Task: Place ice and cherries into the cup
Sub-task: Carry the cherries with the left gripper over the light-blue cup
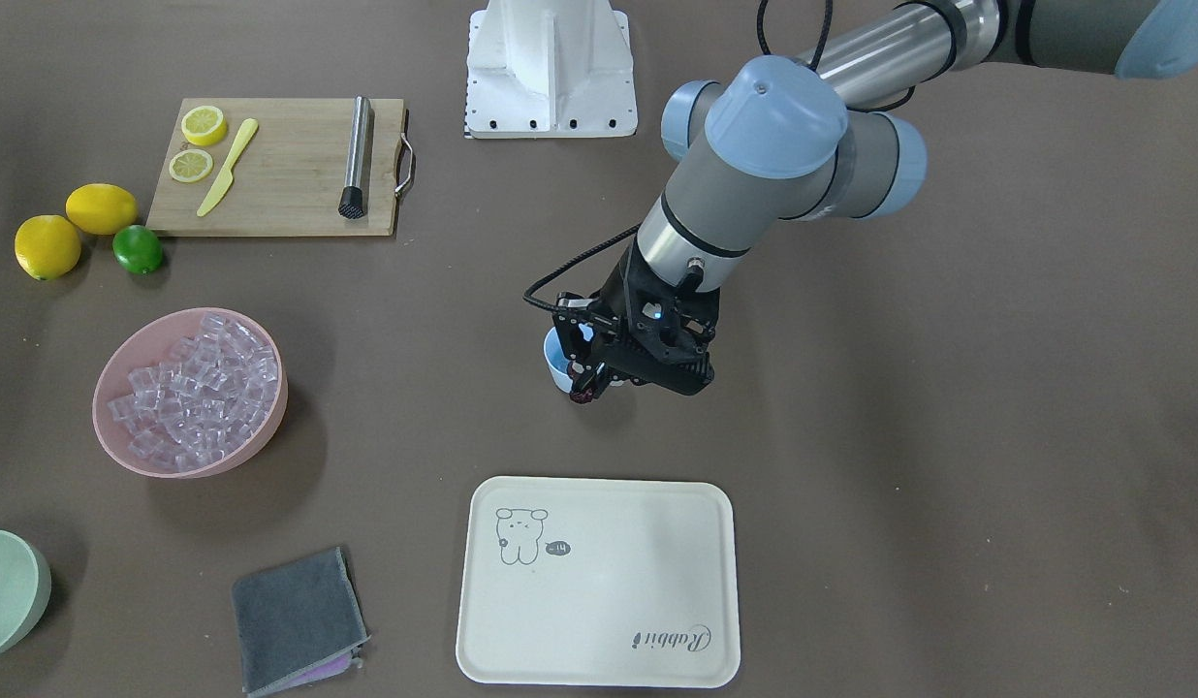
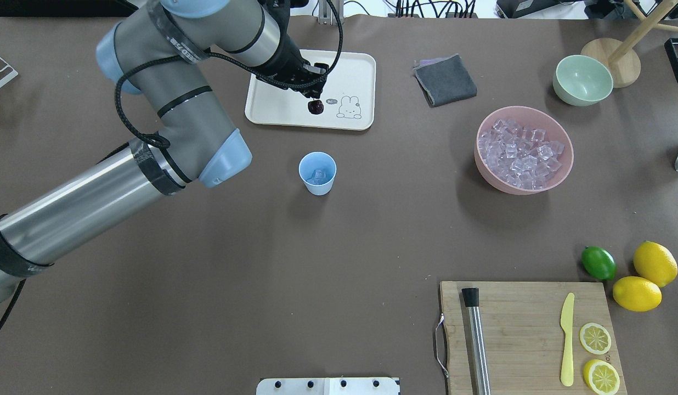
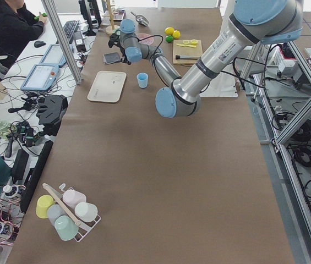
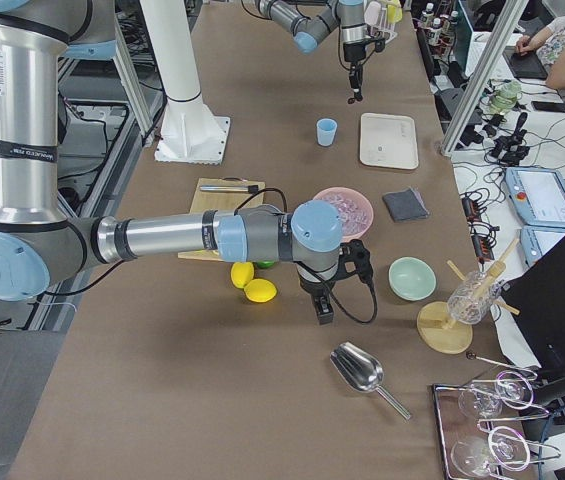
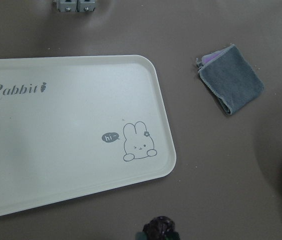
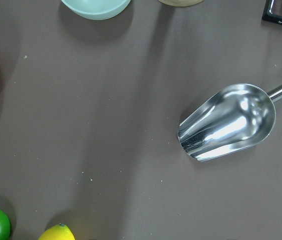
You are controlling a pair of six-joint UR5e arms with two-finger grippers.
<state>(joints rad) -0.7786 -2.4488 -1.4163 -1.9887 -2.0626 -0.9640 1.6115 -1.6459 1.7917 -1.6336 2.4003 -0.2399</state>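
My left gripper has the dark red cherries, held high above the table now. It will let go of them on the ice cubes inside the light blue cup (image 1: 573, 359).
The light blue cup (image 2: 317, 173) stands upright on the table and holds a few ice cubes (image 2: 317, 176). It is partly hidden behind the gripper in the front view (image 1: 555, 364). More ice (image 2: 523, 151) fills the pink bowl (image 2: 484, 159). My left gripper (image 2: 315, 94) is shut on the dark red cherries (image 2: 316, 107) and holds them high above the table near the cup and the tray. The cherries also show in the left wrist view (image 5: 160, 227). My right gripper (image 4: 322, 305) shows only in the exterior right view, high over the table near the scoop. I cannot tell whether it is open or shut.
A cream tray (image 2: 273, 104) lies beyond the cup, with a grey cloth (image 2: 445, 80) and a pale green bowl (image 2: 583, 80) to its right. A cutting board (image 2: 514, 329) carries a muddler, a knife and lemon slices. Two lemons and a lime (image 2: 598, 263) sit beside it. A metal scoop (image 6: 228, 122) lies below the right wrist.
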